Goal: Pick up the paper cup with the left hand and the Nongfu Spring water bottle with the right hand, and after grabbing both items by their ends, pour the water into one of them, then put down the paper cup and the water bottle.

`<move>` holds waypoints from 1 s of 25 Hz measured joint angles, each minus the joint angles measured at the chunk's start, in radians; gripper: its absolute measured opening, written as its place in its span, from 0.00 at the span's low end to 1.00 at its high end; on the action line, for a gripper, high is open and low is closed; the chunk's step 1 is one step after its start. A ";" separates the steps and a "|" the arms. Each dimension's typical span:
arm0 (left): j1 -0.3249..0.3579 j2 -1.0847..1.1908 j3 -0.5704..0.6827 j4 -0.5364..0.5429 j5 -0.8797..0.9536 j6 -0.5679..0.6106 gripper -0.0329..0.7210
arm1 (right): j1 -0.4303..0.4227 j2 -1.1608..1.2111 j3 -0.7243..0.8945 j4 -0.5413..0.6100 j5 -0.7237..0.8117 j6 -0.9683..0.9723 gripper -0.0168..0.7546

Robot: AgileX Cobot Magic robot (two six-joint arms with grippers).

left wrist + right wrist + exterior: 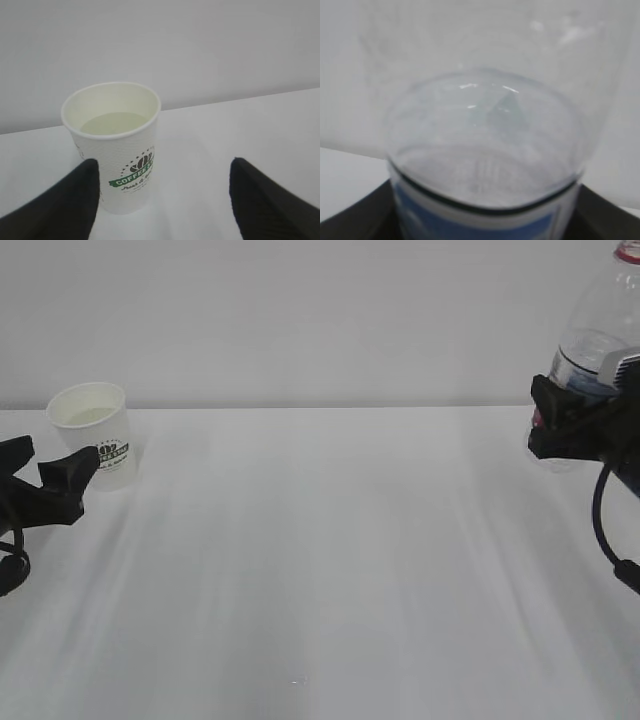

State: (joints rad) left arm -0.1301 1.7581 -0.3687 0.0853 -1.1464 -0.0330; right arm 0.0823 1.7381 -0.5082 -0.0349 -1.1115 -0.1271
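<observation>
The robot's right gripper will set the Nongfu Spring water bottle down on the white table (pixel 507 476) near the grey wall, across from the paper cup.
The white paper cup (pixel 93 430) with a green logo stands upright on the table at the far left, with water (pixel 114 123) inside. My left gripper (pixel 55 468) is open just in front of it, holding nothing. In the left wrist view the paper cup (pixel 120 150) is beside the left finger (pixel 75 195) and just past the tips. At the right edge my right gripper (pixel 572 422) is shut on the lower body of the clear Nongfu Spring water bottle (pixel 600 335), which stands roughly upright. That bottle (pixel 485 145) fills the right wrist view, part full of water.
The white table (pixel 330 560) runs back to a plain grey wall (pixel 300 310). A black cable (pixel 605 530) hangs below the right arm.
</observation>
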 joint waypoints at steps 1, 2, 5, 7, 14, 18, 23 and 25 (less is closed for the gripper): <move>0.000 0.000 0.000 0.001 0.000 0.000 0.83 | 0.000 0.025 -0.023 0.000 0.000 0.000 0.64; 0.000 0.000 0.000 0.002 0.000 0.000 0.83 | 0.000 0.042 -0.040 0.000 0.000 0.000 0.64; 0.000 0.000 0.000 0.002 0.000 0.000 0.83 | 0.000 0.098 -0.096 0.000 0.000 0.000 0.64; 0.000 0.000 0.000 0.005 0.000 0.000 0.82 | 0.000 0.133 -0.130 0.000 0.000 0.000 0.64; 0.000 0.000 0.000 0.039 0.000 0.000 0.82 | 0.000 0.249 -0.234 0.000 0.000 0.000 0.64; 0.000 0.000 0.000 0.041 0.000 0.000 0.82 | 0.000 0.306 -0.281 0.000 -0.002 0.000 0.64; 0.000 0.000 0.000 0.041 0.000 0.000 0.82 | 0.000 0.371 -0.331 0.000 -0.002 0.000 0.64; 0.000 0.000 0.000 0.041 0.000 0.000 0.82 | 0.000 0.396 -0.346 0.000 -0.002 0.000 0.64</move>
State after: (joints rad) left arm -0.1301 1.7581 -0.3687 0.1265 -1.1464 -0.0330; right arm 0.0823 2.1341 -0.8539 -0.0349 -1.1133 -0.1276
